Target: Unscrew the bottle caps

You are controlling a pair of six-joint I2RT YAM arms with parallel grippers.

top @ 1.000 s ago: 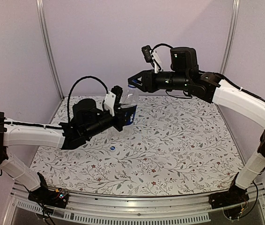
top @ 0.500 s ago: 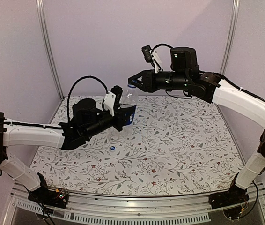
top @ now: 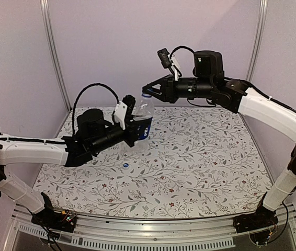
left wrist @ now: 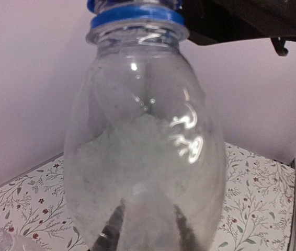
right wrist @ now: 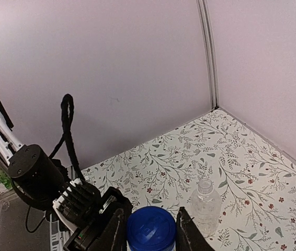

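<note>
Next, my right gripper releases the slim bottle's blue cap on the floral table cover [top: 158,167] next to the loose blue cap. The slim bottle's cap is still held above the table.
My left gripper [top: 140,128] is shut on the slim bottle [top: 146,117] with the dark blue label and holds it upright above the table. In the left wrist view the clear bottle [left wrist: 143,130] fills the frame, with my fingers showing through its lower part. My right gripper [top: 148,94] reaches in from the right and is shut on this bottle's blue cap [top: 147,96]. In the right wrist view the cap [right wrist: 150,229] sits between my two fingers [right wrist: 114,230]. The plain bottle [right wrist: 205,212] stands on the table with an open neck. A loose blue cap [top: 126,165] lies on the table.
The floral table cover [top: 200,167] spreads under both arms. Pale walls with metal posts [top: 54,52] close the back and sides. The left arm's black cable [top: 93,89] loops above its wrist.
My right gripper has turned a little about the cap and its wrist has shifted slightly. My left arm has nudged slightly, and the bottle stays in place.
</note>
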